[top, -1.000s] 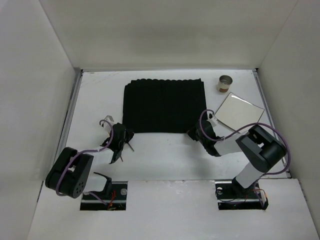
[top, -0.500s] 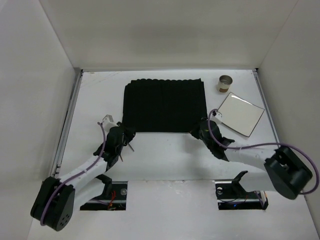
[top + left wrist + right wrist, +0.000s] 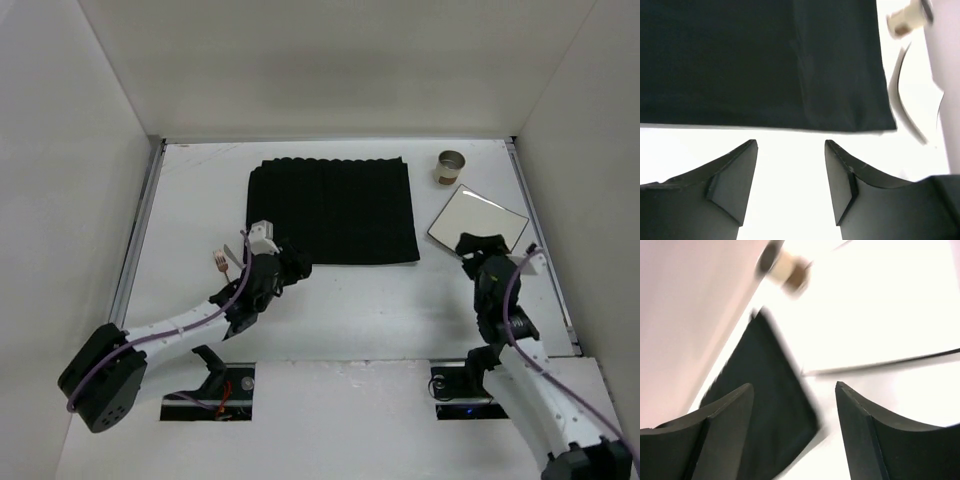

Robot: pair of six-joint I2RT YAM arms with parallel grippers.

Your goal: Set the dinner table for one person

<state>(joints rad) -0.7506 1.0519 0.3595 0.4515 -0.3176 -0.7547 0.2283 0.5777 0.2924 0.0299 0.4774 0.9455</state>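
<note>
The fingers of my right gripper will close on the plate's near corner (image 3: 509,251), the one farthest from the metal cup, to lift the white square plate.
The dinner table (image 3: 360,310) is a white top with walls on three sides. A black placemat (image 3: 330,210) lies flat at its middle. My left gripper (image 3: 293,266) hovers at the mat's near left edge; in the left wrist view its gripper (image 3: 790,145) is open over bare white table, just short of the placemat (image 3: 760,60). My right gripper (image 3: 470,246) is at the near corner of the white square plate (image 3: 478,220). In the right wrist view, which is blurred, that gripper (image 3: 794,386) stands open and empty, with the placemat (image 3: 760,410) and plate (image 3: 880,315) ahead.
A small metal cup (image 3: 451,166) stands behind the plate at the back right, also in both wrist views as the cup (image 3: 906,21) and the cup (image 3: 790,271). White walls close the left, far and right sides.
Both grippers have opened. The left arm slid right along the mat's near edge. The right arm swung right, from the mat's near right corner to the plate.
</note>
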